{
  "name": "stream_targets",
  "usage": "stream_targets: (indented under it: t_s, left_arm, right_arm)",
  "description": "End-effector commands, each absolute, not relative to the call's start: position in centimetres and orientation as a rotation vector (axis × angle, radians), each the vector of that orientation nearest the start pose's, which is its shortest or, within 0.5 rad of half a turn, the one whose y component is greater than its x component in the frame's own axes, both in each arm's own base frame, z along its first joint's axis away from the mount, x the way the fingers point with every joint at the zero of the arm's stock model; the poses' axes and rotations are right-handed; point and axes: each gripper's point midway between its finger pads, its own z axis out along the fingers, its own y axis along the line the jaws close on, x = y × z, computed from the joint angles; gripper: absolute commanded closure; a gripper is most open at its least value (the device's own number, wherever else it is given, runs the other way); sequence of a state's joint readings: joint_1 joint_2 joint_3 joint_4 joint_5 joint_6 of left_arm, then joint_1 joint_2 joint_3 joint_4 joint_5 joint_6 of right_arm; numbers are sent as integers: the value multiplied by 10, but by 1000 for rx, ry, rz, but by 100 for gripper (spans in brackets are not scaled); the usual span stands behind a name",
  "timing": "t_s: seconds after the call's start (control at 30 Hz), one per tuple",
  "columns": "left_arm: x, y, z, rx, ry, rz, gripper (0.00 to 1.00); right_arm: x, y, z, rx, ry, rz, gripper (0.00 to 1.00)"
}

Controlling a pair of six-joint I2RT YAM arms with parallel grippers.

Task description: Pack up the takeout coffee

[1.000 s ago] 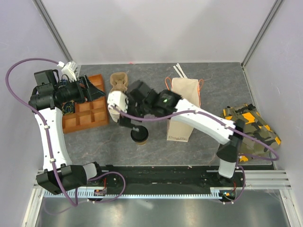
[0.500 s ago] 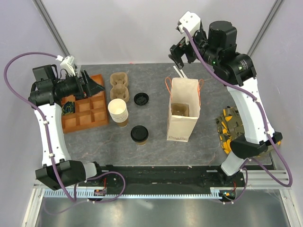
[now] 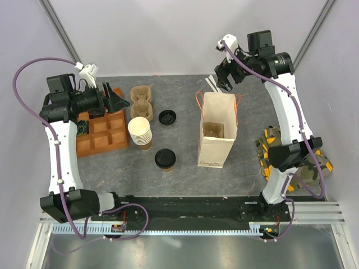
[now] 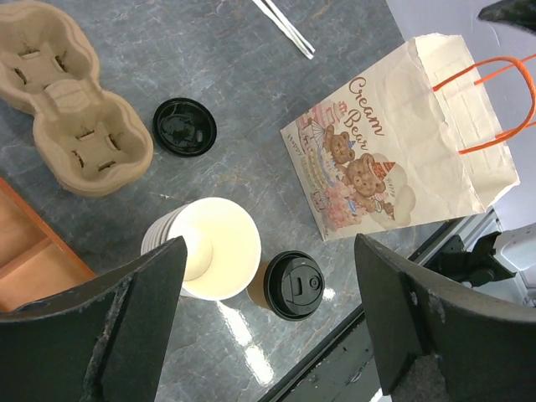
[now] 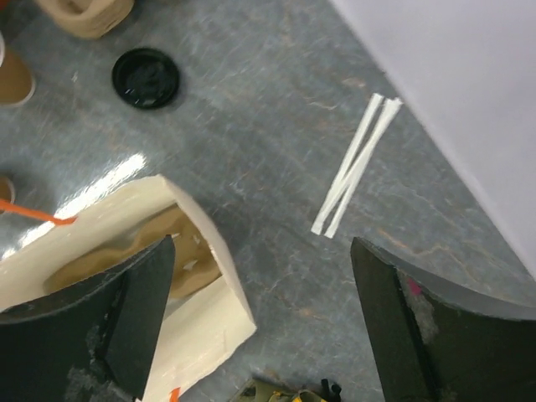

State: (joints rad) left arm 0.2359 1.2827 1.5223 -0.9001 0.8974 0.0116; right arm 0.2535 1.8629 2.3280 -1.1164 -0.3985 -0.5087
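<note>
The takeout coffee is beside the cup stack, so my left gripper moves down to it next and closes around the coffee's black lid (image 3: 165,158) (image 4: 295,285).
The takeout coffee (image 3: 165,159), a tan cup with a black lid, stands upright near the table's front, left of the open paper bag (image 3: 217,131). In the left wrist view the coffee (image 4: 293,285) stands beside the cup stack, with the bag (image 4: 402,142) to its right. My left gripper (image 3: 116,100) is open and empty, held high at the back left; its open jaws (image 4: 268,240) frame the coffee far below. My right gripper (image 3: 224,75) is open and empty, high behind the bag; its view (image 5: 261,243) shows the bag's open mouth (image 5: 126,276).
A stack of lidless cups (image 3: 140,131) stands just left of the coffee. A loose black lid (image 3: 167,117) and a cardboard cup carrier (image 3: 141,101) lie behind. An orange divided tray (image 3: 104,131) is at the left. White straws (image 3: 213,84) lie behind the bag. A camouflage bundle (image 3: 291,151) is at the right.
My right arm rose from low over the cups in the middle and swung to the back right, above the bag. My left gripper shifted slightly right. The coffee has not moved.
</note>
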Motion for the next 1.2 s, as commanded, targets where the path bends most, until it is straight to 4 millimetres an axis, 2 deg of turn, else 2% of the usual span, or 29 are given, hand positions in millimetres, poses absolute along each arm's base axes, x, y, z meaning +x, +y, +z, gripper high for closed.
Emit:
stream_targets:
  t_s: [0.0,0.23,0.5,0.67,0.87,0.97,1.03,1.1,1.17]
  left_arm:
    - [311,-71,348,295,1999,-826,13]
    - [306,-82,343,350,2012,-841,16]
    - [306,-99,326,447,2076,-799,16]
    - [306,-105,321,505,2092,-752,9]
    - [310,-104,311,518,2132,-746,0]
    - [325,-88,297,386,2222,-655,0]
    - [327,-87,300,403,2215,-640,0]
    - [322,-96,315,526,2116,-668,0]
    - [318,-100,322,596,2054,-648,0]
  right_arm:
    - [409,175,336,-1194,1916,389,10]
    - [407,164,304,-1289,1976,382,33]
    - [399,159,279,-1369,2019,415,41]
    - [405,161,267,-1376,2045,428,46]
    - [404,161,262,-1369,2065,439,57]
    - [398,159,258,-1361,2087,455,66]
    - [395,159,257,-1344,2107,466,79]
    - [389,159,256,-1322,2131,480,86]
    - [384,158,264,-1291,2132,477,92]
